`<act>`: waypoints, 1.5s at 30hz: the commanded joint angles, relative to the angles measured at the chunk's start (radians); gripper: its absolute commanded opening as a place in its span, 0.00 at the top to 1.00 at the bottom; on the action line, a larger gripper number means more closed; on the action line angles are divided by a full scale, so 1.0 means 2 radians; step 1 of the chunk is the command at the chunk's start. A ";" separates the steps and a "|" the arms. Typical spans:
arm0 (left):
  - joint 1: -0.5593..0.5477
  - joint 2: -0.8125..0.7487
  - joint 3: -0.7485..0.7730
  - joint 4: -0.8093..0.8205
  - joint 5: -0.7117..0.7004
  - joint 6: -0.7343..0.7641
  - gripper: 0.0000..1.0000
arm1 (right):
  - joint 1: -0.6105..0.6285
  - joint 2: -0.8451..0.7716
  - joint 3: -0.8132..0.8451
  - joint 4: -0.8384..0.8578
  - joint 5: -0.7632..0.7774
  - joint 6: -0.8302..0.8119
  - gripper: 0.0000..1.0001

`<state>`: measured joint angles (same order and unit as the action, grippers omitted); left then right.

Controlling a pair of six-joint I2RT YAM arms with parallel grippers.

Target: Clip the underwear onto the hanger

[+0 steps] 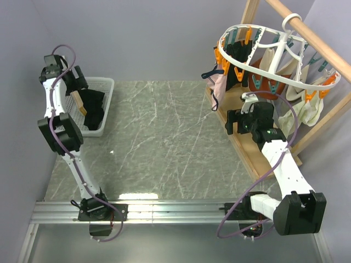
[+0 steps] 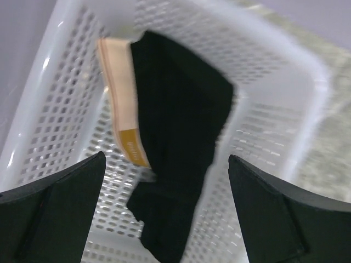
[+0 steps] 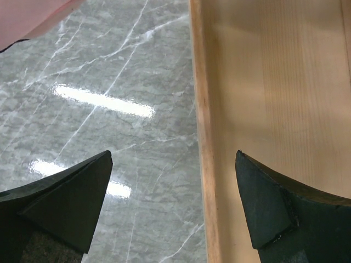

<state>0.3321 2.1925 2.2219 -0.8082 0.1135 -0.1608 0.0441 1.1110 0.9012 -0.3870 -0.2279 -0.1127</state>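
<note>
Next, I close my left gripper on the underwear's tan waistband (image 1: 81, 107) (image 2: 128, 129), beside its orange patch, to lift the underwear out of the white mesh basket.
The underwear (image 2: 181, 126), black with a tan waistband, lies crumpled in a white mesh basket (image 2: 263, 87) at the table's far left; in the top view the underwear (image 1: 93, 109) shows dark in the basket (image 1: 107, 87). My left gripper (image 2: 167, 181) hovers just above it, open, fingers on either side of the fabric and not touching it; from above, the left gripper (image 1: 79, 82) sits over the basket. The hanger (image 1: 274, 55), a round white rack with orange and teal clips, hangs from a wooden rod at the far right. My right gripper (image 3: 173, 186) is open and empty below it; the top view has the right gripper (image 1: 236, 120) by the wooden base.
A wooden stand base (image 3: 274, 109) runs along the table's right side under the hanger, its edge straight below my right gripper. Cream, pink and rust-brown garments (image 1: 263, 82) hang from the clips. A pink cloth corner (image 3: 33, 16) shows at upper left of the right wrist view.
</note>
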 commanded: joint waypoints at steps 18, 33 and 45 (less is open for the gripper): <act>0.020 0.092 -0.075 0.094 -0.026 -0.042 0.19 | 0.009 0.029 0.046 -0.024 0.017 -0.018 0.00; 0.021 0.059 -0.066 0.096 -0.002 -0.033 1.00 | 0.009 0.010 0.043 -0.027 0.018 -0.019 0.00; -0.018 -0.160 -0.068 0.147 0.089 0.110 1.00 | 0.009 -0.022 0.045 -0.030 -0.006 -0.023 0.00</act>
<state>0.3565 2.0369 2.0590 -0.5785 0.2070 -0.0795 0.0566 1.1057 0.9482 -0.4511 -0.2230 -0.1474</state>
